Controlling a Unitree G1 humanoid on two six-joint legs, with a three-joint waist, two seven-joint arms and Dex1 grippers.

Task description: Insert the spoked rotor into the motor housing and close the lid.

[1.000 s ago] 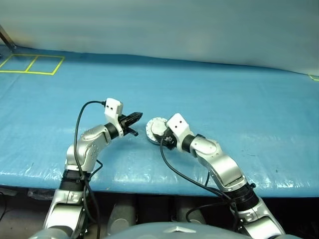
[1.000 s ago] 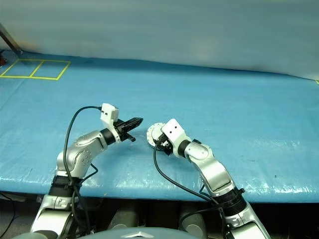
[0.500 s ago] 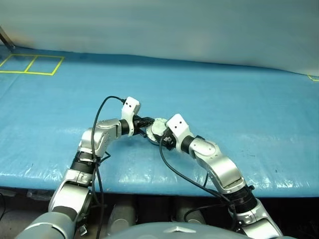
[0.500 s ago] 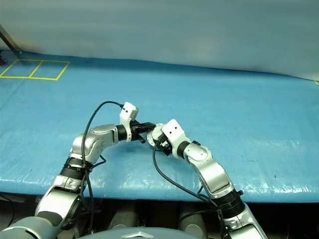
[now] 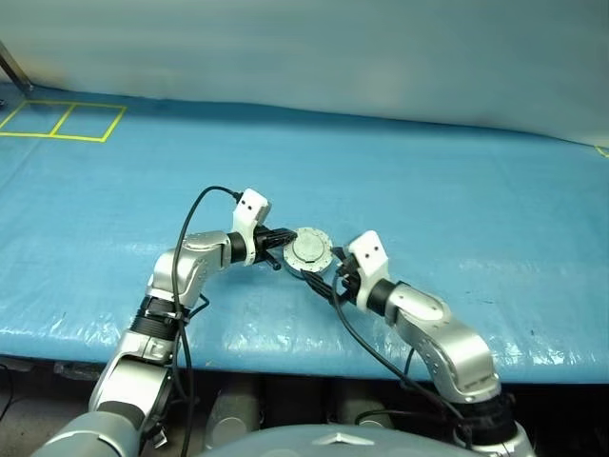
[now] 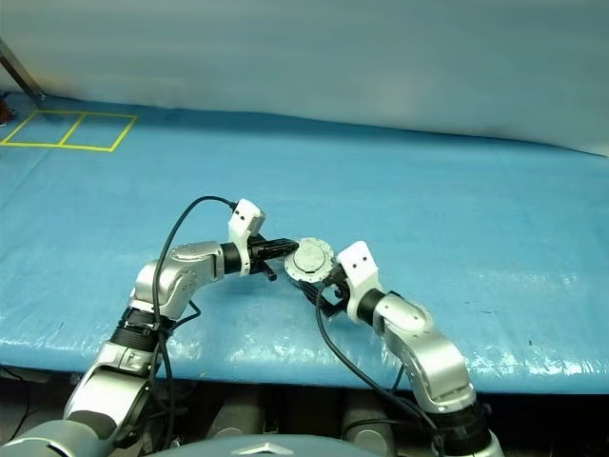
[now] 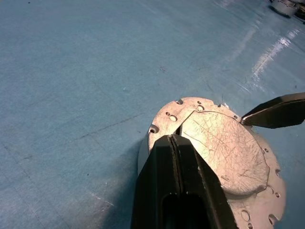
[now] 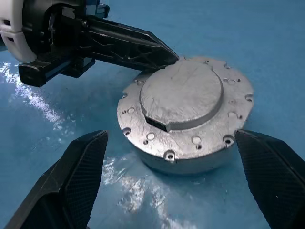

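Observation:
The motor housing is wider than the opening of my right gripper, so next I turn my right gripper and pinch the motor housing's near edge (image 8: 178, 160) from above and below.
The motor housing (image 5: 311, 251) sits flat on the blue sheet, a round grey metal cylinder with small holes around its flange (image 8: 190, 148). The lid (image 8: 183, 95) lies shut on top, plain scratched face up. The spoked rotor is hidden. My left gripper (image 5: 284, 238) is shut, its tips (image 7: 172, 139) resting against the housing's left rim. On the near side of the housing, a little apart from it, my right gripper (image 5: 333, 278) stands open, and its black fingers (image 8: 78, 174) flank the housing without touching it.
A blue sheet covers the table (image 5: 457, 190). Yellow taped squares (image 5: 62, 122) mark its far left corner. The table's near edge (image 5: 285, 345) runs just behind both arms. Black cables loop off each wrist.
My left gripper swung right, from well left of the housing to its rim. The right gripper let go of the housing, drew back toward the near edge and opened wider.

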